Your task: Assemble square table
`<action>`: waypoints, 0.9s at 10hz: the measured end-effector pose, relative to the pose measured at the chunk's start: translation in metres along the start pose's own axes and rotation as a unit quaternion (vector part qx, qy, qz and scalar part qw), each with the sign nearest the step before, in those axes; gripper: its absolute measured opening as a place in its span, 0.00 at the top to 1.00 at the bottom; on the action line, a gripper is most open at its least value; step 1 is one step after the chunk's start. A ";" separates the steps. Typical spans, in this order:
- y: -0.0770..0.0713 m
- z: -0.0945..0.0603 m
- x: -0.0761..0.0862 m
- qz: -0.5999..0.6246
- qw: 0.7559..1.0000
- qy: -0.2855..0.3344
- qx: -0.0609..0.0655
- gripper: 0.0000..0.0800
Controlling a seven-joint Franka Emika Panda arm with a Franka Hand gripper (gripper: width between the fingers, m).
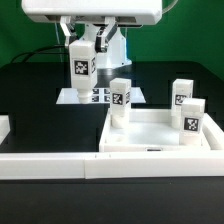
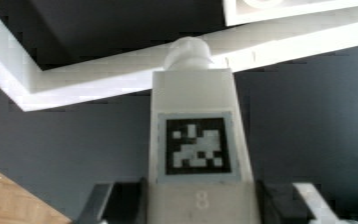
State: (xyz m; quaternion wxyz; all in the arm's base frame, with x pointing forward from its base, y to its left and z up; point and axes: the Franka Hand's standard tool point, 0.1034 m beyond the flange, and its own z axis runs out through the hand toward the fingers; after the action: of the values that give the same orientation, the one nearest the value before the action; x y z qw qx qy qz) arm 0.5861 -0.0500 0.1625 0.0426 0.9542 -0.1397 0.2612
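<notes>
My gripper has the white tagged leg to put down. It will let go of the leg upright in the white tabletop's empty front corner (image 1: pixel 112 139), near the border rail.
My gripper (image 1: pixel 82 44) is shut on a white tagged leg (image 1: pixel 81 68) and holds it upright at the front, its lower end high above the table, nearer the camera than the marker board (image 1: pixel 103 96). In the wrist view the leg (image 2: pixel 197 120) runs out from between my gripper's (image 2: pixel 202 203) dark fingers (image 2: pixel 117 200), tag facing the camera. The white square tabletop (image 1: pixel 160 138) lies in front towards the exterior view's right. Three tagged legs stand on it: one at its back left corner (image 1: pixel 120 98), two at its right side (image 1: pixel 181 94) (image 1: pixel 192 118).
A long white border rail (image 1: pixel 60 166) runs along the front, with another piece at the exterior view's left (image 1: pixel 4 128). In the wrist view a white L-shaped corner (image 2: pixel 60 85) lies below the held leg, and the edge of a tan, wood-like surface shows.
</notes>
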 end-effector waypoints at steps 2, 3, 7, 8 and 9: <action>-0.002 0.001 -0.001 0.001 1.000 0.000 0.000 0.64; -0.016 0.008 -0.011 0.009 1.000 0.012 0.001 0.64; -0.032 0.037 -0.015 -0.009 1.000 0.009 -0.010 0.64; -0.035 0.039 -0.018 -0.012 1.000 0.007 -0.010 0.64; -0.040 0.040 -0.021 -0.016 1.000 0.006 -0.008 0.64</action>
State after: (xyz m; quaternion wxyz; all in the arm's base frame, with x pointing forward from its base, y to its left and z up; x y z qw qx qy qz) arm 0.6000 -0.0129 0.1175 0.0550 0.9544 -0.1262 0.2649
